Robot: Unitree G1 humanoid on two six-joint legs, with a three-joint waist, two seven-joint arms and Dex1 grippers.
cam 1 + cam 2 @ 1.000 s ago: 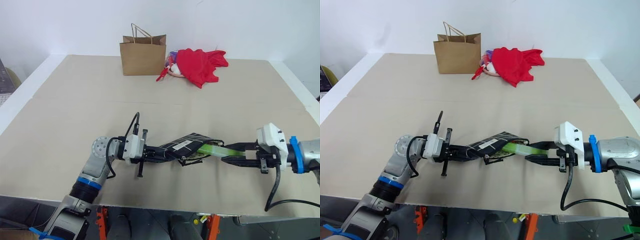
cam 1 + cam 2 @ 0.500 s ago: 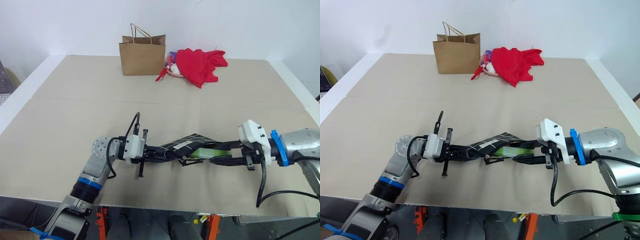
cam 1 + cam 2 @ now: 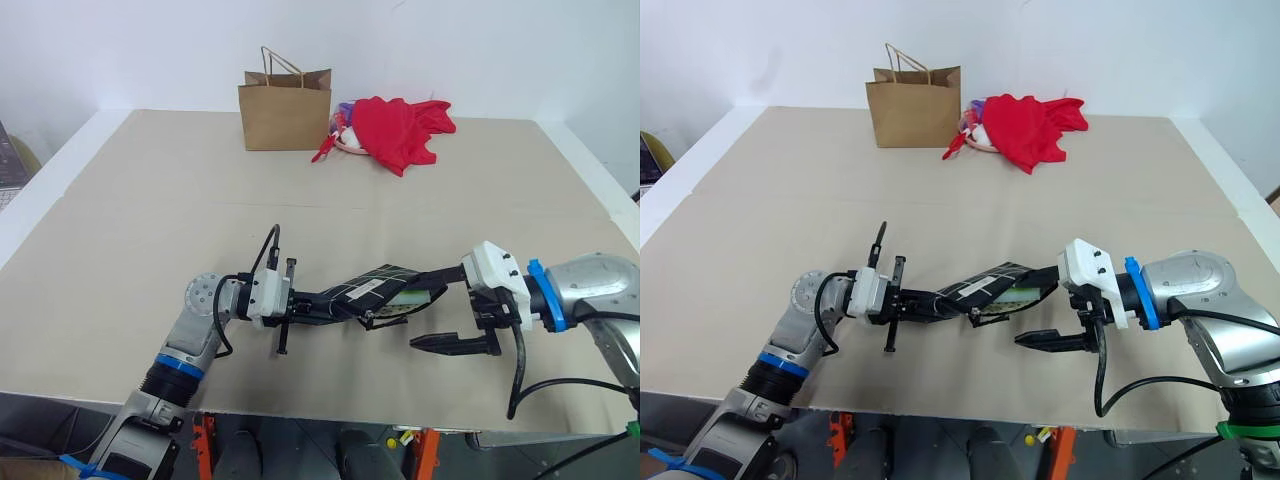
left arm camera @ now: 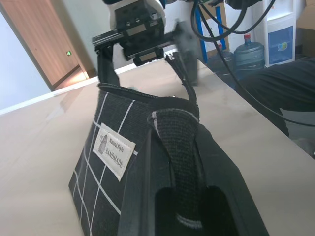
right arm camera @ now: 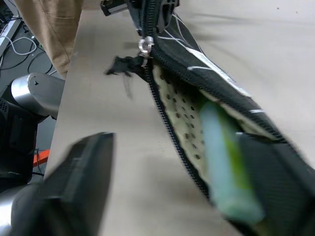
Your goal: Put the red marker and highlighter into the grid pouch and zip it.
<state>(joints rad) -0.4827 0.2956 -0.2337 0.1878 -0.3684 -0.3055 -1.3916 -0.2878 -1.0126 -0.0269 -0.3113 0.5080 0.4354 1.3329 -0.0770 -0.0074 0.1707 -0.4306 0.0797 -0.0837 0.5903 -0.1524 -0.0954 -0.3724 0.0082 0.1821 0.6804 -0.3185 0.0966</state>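
My right gripper's finger sits in the grid pouch's gaping opening beside the highlighter, so next my right gripper backs out and takes the zipper pull (image 3: 370, 322) near my left gripper.
The grid pouch (image 3: 372, 289) hangs just above the table between my two arms, black with white lines and a white label (image 4: 114, 151). My left gripper (image 3: 322, 300) is shut on its left end. The pouch's right end gapes open, and the lime-green highlighter (image 5: 224, 157) lies inside the mouth against the dotted lining. My right gripper (image 3: 421, 312) is open wide at that mouth, with one finger at the pouch's upper edge and the other (image 3: 445, 343) below and apart from it. The zipper pull (image 5: 143, 46) dangles under the pouch. The red marker is hidden.
A brown paper bag (image 3: 285, 105) stands at the back of the tan table (image 3: 150, 220), with a red cloth (image 3: 402, 130) heaped beside it. The table's front edge (image 3: 330, 410) runs just below both arms.
My right gripper moved left, pushing the highlighter into the pouch's mouth, then opened and let it go. The left gripper and the pouch stayed where they were.
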